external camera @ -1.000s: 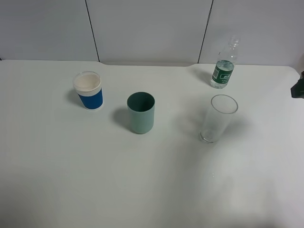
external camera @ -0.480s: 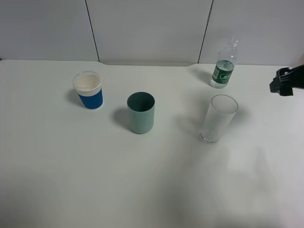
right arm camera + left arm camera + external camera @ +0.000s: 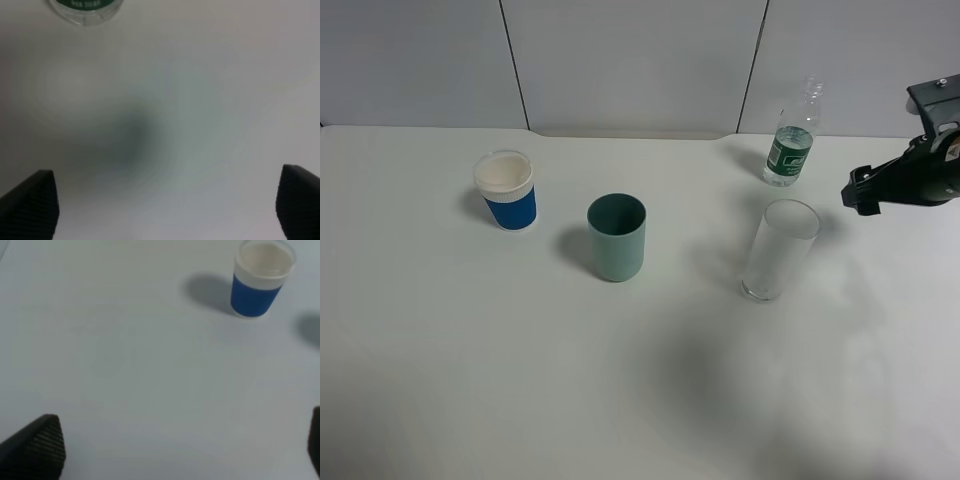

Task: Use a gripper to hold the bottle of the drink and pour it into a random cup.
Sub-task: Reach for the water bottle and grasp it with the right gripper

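The dark green label (image 3: 789, 152) (image 3: 85, 4) of the small clear bottle behind the tall clear glass will be gripped by my right gripper.
The small clear bottle (image 3: 791, 143) with a dark green label stands upright at the back right of the white table. Its base shows in the right wrist view (image 3: 86, 10). The teal-green cup (image 3: 617, 237) stands near the table's middle. My right gripper (image 3: 861, 192) is in the air to the right of the bottle and apart from it. Its fingertips (image 3: 30, 207) stand wide apart with nothing between them. My left gripper (image 3: 180, 450) is open and empty over bare table; it is out of the high view.
A tall clear glass (image 3: 779, 250) stands just in front of the bottle, left of my right gripper. A white cup with a blue sleeve (image 3: 507, 190) stands at the back left, also in the left wrist view (image 3: 261, 277). A grey panelled wall runs behind the table.
My right arm has come in from the right edge, moving left toward the bottle and glass. The bottle, cups and glass have not moved.
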Controlling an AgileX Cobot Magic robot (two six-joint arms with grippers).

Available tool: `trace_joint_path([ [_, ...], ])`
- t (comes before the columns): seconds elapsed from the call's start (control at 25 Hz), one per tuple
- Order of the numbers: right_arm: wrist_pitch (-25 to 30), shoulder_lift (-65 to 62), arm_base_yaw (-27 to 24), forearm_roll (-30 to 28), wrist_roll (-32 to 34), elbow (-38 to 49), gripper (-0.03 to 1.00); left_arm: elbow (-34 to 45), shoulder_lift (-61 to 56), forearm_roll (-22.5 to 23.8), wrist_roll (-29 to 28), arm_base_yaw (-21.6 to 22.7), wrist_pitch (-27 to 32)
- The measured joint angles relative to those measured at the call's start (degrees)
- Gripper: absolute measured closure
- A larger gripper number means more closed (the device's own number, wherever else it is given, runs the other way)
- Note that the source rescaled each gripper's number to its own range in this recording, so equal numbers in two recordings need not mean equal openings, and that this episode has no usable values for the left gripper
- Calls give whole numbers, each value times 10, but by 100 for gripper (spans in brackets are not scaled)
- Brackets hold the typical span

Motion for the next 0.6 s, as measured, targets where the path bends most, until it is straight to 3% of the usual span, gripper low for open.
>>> trace_joint_path([
  [0.24, -118, 60, 0, -57, 1, 0, 5, 0, 0, 0, 0, 0, 0],
  [0.6, -277, 119, -26, -80, 1, -1, 5, 0, 0, 0, 0, 0, 0],
])
